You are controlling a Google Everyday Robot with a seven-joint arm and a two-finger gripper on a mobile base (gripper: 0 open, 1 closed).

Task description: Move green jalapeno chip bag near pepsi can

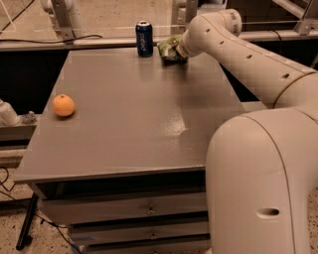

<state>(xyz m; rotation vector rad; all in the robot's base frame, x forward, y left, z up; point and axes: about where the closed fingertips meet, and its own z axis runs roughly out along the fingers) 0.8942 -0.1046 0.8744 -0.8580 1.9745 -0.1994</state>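
Note:
My gripper is holding the green jalapeno chip bag. It will let go of it on the grey table (pixel 163 57) beside the pepsi can's base.
The green jalapeno chip bag (pixel 169 48) lies at the far edge of the grey table (pixel 134 114), just right of the pepsi can (pixel 144 38), which stands upright, dark blue with a silver top. My gripper (pixel 178 50) is at the end of the white arm, right at the bag's right side and partly covering it. The arm hides most of the gripper.
An orange (pixel 64 105) sits near the table's left edge. The arm's large white body (pixel 263 178) fills the lower right. A white post (pixel 62 15) stands behind the table at the far left. Drawers (pixel 149 211) are below the tabletop.

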